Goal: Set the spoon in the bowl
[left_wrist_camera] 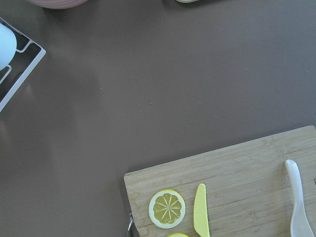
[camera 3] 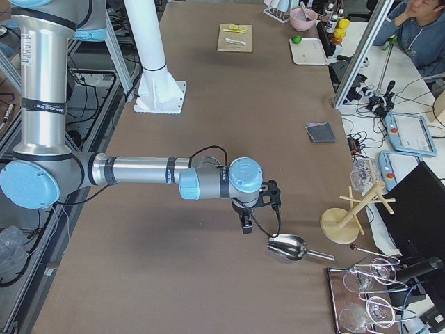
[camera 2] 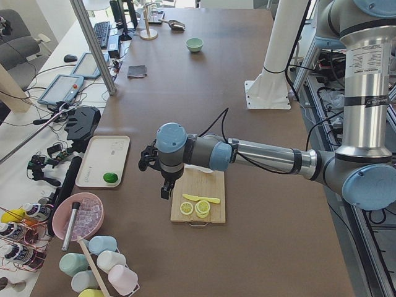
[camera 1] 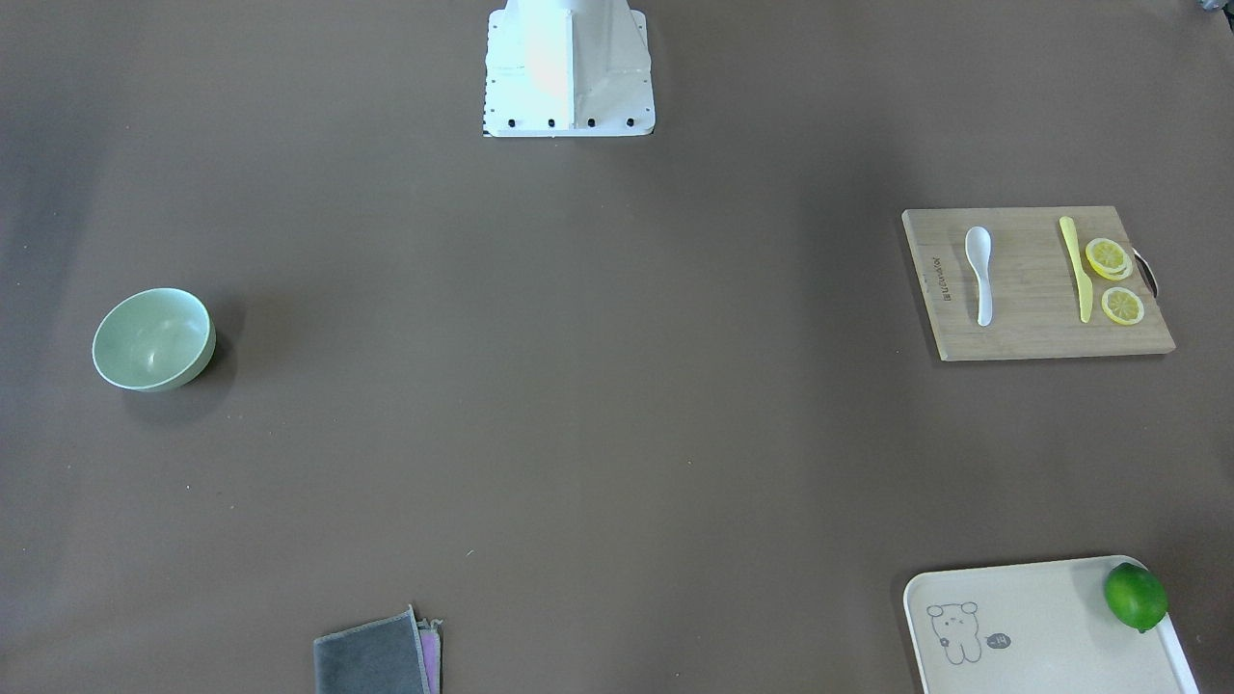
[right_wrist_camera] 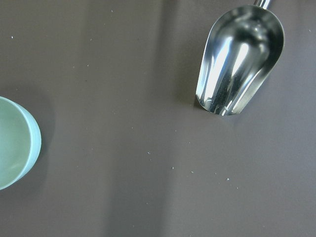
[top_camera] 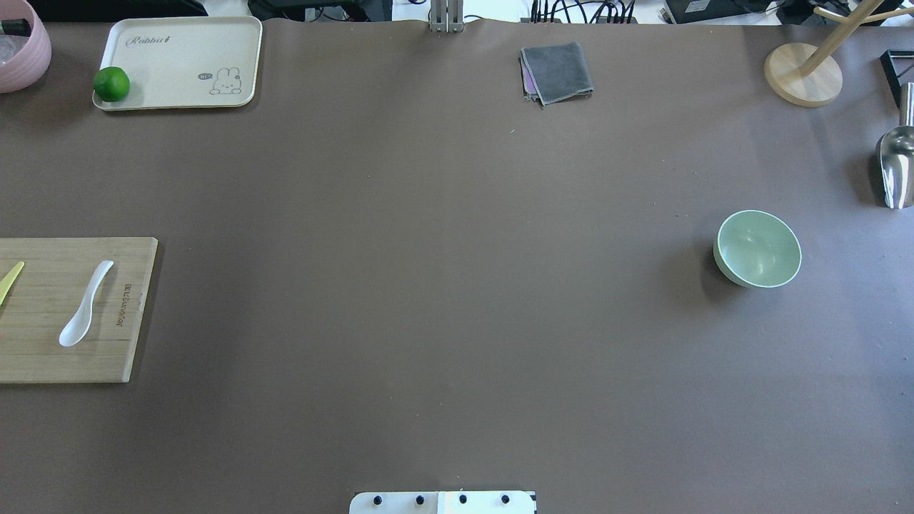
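My right gripper is to go to the mint-green bowl next and close on the bowl's rim [camera 1: 96, 343] [right_wrist_camera: 37, 141], on the side that faces the metal scoop.
The white spoon [camera 1: 981, 275] lies on a wooden cutting board [camera 1: 1032, 333] on my left side, scoop toward my base. It also shows in the overhead view [top_camera: 86, 303] and at the right edge of the left wrist view [left_wrist_camera: 298, 202]. The mint-green bowl [camera 1: 154, 339] stands upright and empty far across the table on my right side [top_camera: 758, 248]; its rim shows in the right wrist view [right_wrist_camera: 15, 143]. My left gripper [camera 2: 166, 189] hangs above the board's outer end. My right gripper [camera 3: 245, 224] hangs above the table by a metal scoop. I cannot tell whether either is open or shut.
A yellow knife [camera 1: 1077, 268] and lemon slices [camera 1: 1109, 258] share the board. A cream tray [camera 1: 1022, 627] holds a lime [camera 1: 1136, 597]. A grey cloth [camera 1: 371, 663], a metal scoop [top_camera: 896, 160], a wooden stand [top_camera: 803, 75] and a pink bowl [top_camera: 21, 46] sit at the table's edges.
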### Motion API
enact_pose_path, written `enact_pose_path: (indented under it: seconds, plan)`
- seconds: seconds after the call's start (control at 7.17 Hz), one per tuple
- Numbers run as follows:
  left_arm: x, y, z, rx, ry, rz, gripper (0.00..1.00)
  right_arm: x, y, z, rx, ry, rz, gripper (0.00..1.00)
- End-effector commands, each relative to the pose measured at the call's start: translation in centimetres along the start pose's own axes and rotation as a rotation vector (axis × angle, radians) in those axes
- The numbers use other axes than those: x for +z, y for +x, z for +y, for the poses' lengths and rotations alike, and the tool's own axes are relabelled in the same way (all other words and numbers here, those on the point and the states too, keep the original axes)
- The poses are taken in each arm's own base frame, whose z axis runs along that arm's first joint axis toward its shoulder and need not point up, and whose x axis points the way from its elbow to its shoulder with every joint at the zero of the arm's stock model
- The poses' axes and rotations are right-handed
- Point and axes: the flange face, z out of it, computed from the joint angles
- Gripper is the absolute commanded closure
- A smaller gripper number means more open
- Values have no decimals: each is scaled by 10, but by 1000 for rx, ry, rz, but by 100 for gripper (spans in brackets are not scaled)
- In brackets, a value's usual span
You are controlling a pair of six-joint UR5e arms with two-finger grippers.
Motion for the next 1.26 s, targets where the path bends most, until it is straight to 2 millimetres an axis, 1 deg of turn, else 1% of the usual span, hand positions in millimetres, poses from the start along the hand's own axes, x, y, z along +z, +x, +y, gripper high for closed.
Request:
enact_pose_path:
  seconds: [0.0,0.14,0.28,0.42,0.56,0.7,0.84,0.98,1.12]
  plan:
    - [0,0,1,-1,-1,0,2,3,-6,-2,-21,4,-14,0]
    - [1,-1,1,-4,-3,0,2,2,-8,-4,-29,13,-13,0]
    - [3,-3,2,-6,-6,-1,2,9,-21,-10,4,11,-20,0]
    - [1,-1,-1,-7,-1,-3,2,26,-49,-20,45,24,-34,0]
    - [0,1,-4,-5,-1,-3,2,51,-80,-26,99,31,-56,0]
    - [1,-1,-3,-5,-3,-2,2,70,-106,-31,121,21,-71,1]
    - [2,-2,-4,-9,-5,-2,2,85,-138,-47,139,3,-78,2]
    - [1,-1,-6,-7,-2,-2,2,96,-160,-58,162,-13,-87,1]
    - [-1,2,-9,0,3,-1,2,111,-173,-65,158,-37,-89,1]
